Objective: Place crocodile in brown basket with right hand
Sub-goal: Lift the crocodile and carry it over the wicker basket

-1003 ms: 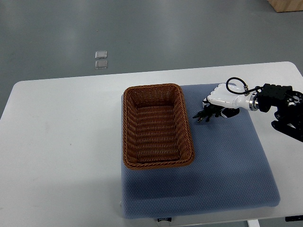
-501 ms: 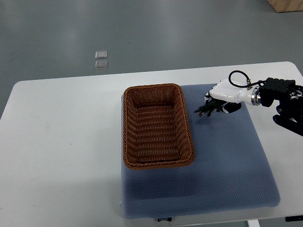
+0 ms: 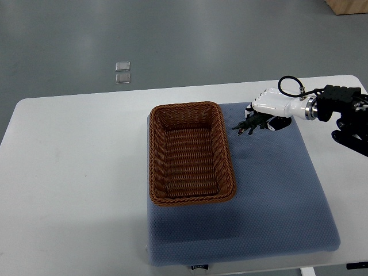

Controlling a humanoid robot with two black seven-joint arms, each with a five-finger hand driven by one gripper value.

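Note:
My right gripper is to let go of the crocodile inside the far half of the brown basket (image 3: pixel 188 134), toward the grey floor.
A small dark green crocodile (image 3: pixel 247 125) hangs in my right hand (image 3: pixel 265 113), its head end sticking out to the left, just above the blue mat. The white fingers are curled around its rear half, hiding that part. The right arm comes in from the right edge. A brown wicker basket (image 3: pixel 192 199) lies on the mat's left side with nothing in it; its right rim is a short way left of the crocodile. No left arm shows in this view.
The blue padded mat (image 3: pixel 270 201) covers the right half of the white table (image 3: pixel 75 172). Two small clear squares (image 3: pixel 122 72) lie on the grey floor beyond the table. A wooden corner (image 3: pixel 348 6) shows at top right.
My right hand has risen and drifted toward the table's far edge and slightly left, carrying the crocodile with it. The basket has stayed put.

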